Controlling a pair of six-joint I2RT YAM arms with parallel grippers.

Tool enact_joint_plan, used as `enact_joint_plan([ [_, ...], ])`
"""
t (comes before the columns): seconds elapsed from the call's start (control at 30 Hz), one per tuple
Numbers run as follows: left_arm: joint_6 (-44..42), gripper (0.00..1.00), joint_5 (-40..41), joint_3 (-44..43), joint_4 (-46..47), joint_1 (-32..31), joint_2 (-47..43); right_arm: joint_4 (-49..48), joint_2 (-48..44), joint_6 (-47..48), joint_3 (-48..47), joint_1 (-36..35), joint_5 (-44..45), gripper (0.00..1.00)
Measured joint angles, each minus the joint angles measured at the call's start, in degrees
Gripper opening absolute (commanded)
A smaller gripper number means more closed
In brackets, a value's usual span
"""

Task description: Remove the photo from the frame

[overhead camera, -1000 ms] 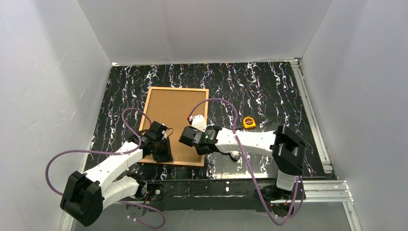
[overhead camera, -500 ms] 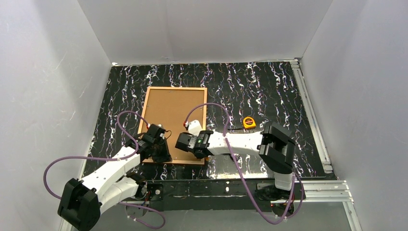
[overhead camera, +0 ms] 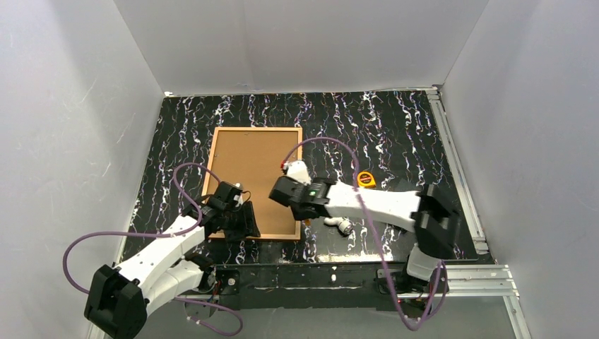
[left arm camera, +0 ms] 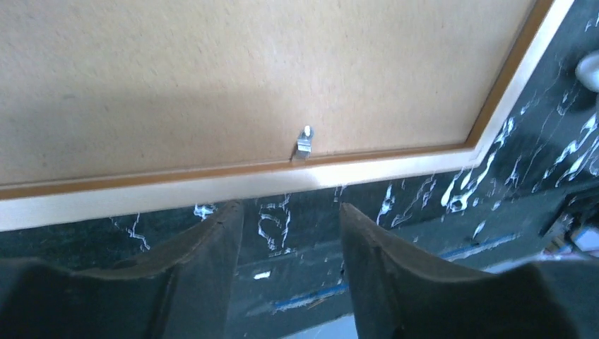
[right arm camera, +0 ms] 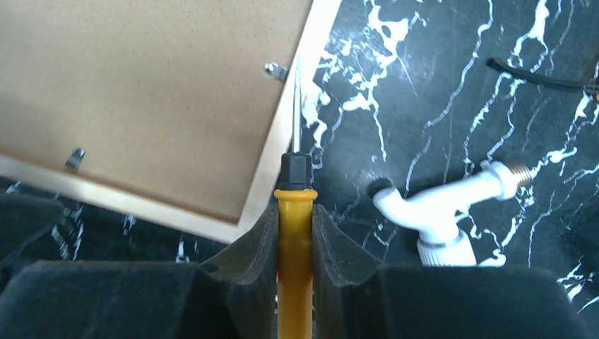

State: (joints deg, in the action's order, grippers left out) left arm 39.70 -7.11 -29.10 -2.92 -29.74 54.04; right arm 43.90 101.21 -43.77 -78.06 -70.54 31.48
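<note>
The screwdriver is held close to its black collar by my right gripper, so my left gripper should steady the screwdriver's blade while my right gripper takes the screwdriver's handle farther back (right arm camera: 294, 307).
The frame (overhead camera: 251, 176) lies face down on the black marbled table, its tan cork-like back (left arm camera: 247, 85) up inside a thin wooden rim. The photo is hidden beneath that back board. My left gripper (overhead camera: 244, 220) hovers just off the frame's near edge, fingers open (left arm camera: 289, 212) with nothing between them, in line with a small metal clip (left arm camera: 304, 143). My right gripper (right arm camera: 294, 212) is shut on a yellow-handled screwdriver (right arm camera: 294, 240). Its thin blade points along the frame's right rim (right arm camera: 289, 120), close to another metal clip (right arm camera: 274, 70).
A white plastic tap fitting (right arm camera: 445, 212) lies on the table just right of the right gripper (overhead camera: 286, 191). A yellow tape measure (overhead camera: 365, 179) sits further right. A third clip (right arm camera: 74, 158) shows on the near rim. White walls enclose the table, and a metal rail (overhead camera: 459, 169) runs along its right side.
The left gripper has opened and slid a little right along the frame's near edge. The right gripper moved back and right with the screwdriver. The frame shifted slightly left.
</note>
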Motion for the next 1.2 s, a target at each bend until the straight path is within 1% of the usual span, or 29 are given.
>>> enact_joint_plan([
  [0.1,-0.83,0.69,-3.02,-0.87,-3.26,0.00,-1.77,-4.04,-9.60,1.03,6.97,1.99,-5.05,0.01],
  [0.2,-0.83,0.77,-6.21,-4.39,-5.62,0.00,-2.97,-10.43,-18.95,2.75,16.15,7.04,-13.66,0.01],
  [0.3,1.36,0.85,-10.36,-8.00,-4.92,0.02,-2.95,-17.70,-24.13,3.61,24.13,12.15,-22.60,0.01],
  [0.37,5.20,0.87,-14.69,-9.03,-2.14,0.02,-2.75,-22.08,-26.62,3.69,29.27,13.86,-28.57,0.01],
  [0.4,7.48,0.89,-16.55,-8.96,-0.68,0.02,-2.62,-24.15,-27.45,3.72,31.19,13.94,-32.20,0.01],
  [0.43,15.56,0.90,-20.59,-7.39,5.51,0.02,-2.03,-26.18,-27.82,3.72,32.04,13.94,-35.01,0.01],
  [0.47,19.67,0.90,-22.16,-6.03,8.87,0.02,-1.42,-27.67,-27.87,3.69,32.04,13.90,-36.74,0.01],
  [0.53,33.92,0.91,-23.82,-1.68,18.18,0.02,0.66,-32.54,-27.89,3.23,32.13,13.92,-40.63,0.01],
  [0.57,37.70,0.90,-23.76,-0.92,20.63,0.00,1.29,-34.10,-27.82,2.97,32.13,13.73,-41.55,0.01],
  [0.63,43.19,0.85,-22.64,1.03,23.82,-0.11,1.90,-36.48,-27.21,2.45,32.09,11.98,-41.72,0.01],
  [0.67,45.75,0.68,-21.31,2.47,24.83,-0.15,2.08,-37.03,-26.88,2.32,32.04,11.13,-41.70,0.01],
  [0.7,47.54,0.59,-20.24,3.17,25.55,-0.26,2.51,-38.38,-25.77,1.97,31.54,9.25,-41.38,0.01],
  [0.73,48.72,0.32,-19.71,3.48,26.67,-0.37,3.43,-38.80,-24.68,1.95,30.67,8.00,-40.76,0.01],
  [0.77,50.45,0.24,-19.19,3.87,29.29,-0.46,5.14,-38.58,-23.28,2.01,29.16,7.08,-39.95,0.01],
  [0.8,50.62,0.18,-19.17,3.91,29.57,-0.46,5.29,-38.58,-22.71,1.99,28.48,6.86,-39.76,0.01],
  [0.87,53.22,0.04,-18.80,6.05,33.99,-0.48,6.25,-36.30,-20.46,2.25,24.79,5.81,-37.75,0.01],
  [0.9,54.31,0.00,-18.56,6.69,34.75,-0.48,6.51,-35.43,-19.63,2.38,23.34,5.49,-37.05,0.01],
  [0.93,55.17,0.00,-18.34,7.37,35.60,-0.46,6.71,-34.64,-19.17,2.43,22.36,5.27,-36.35,0.09],
  [1.0,56.81,0.00,-18.12,7.96,36.37,-0.48,6.64,-33.14,-18.62,2.43,21.14,4.81,-35.34,0.33],
  [1.03,57.79,0.00,-17.75,8.00,36.35,-0.48,6.40,-32.50,-18.53,2.32,20.85,4.66,-34.95,0.43],
  [1.07,58.58,0.00,-17.57,8.02,36.11,-0.48,6.03,-32.28,-18.56,2.05,20.81,4.66,-34.88,0.50],
  [1.13,59.98,0.00,-17.11,8.02,34.29,-0.52,4.81,-31.69,-18.67,1.57,20.85,4.72,-34.82,0.58],
  [1.2,61.07,0.00,-16.57,8.00,31.47,-0.52,2.97,-31.47,-19.17,0.59,21.59,4.92,-34.77,0.61],
])
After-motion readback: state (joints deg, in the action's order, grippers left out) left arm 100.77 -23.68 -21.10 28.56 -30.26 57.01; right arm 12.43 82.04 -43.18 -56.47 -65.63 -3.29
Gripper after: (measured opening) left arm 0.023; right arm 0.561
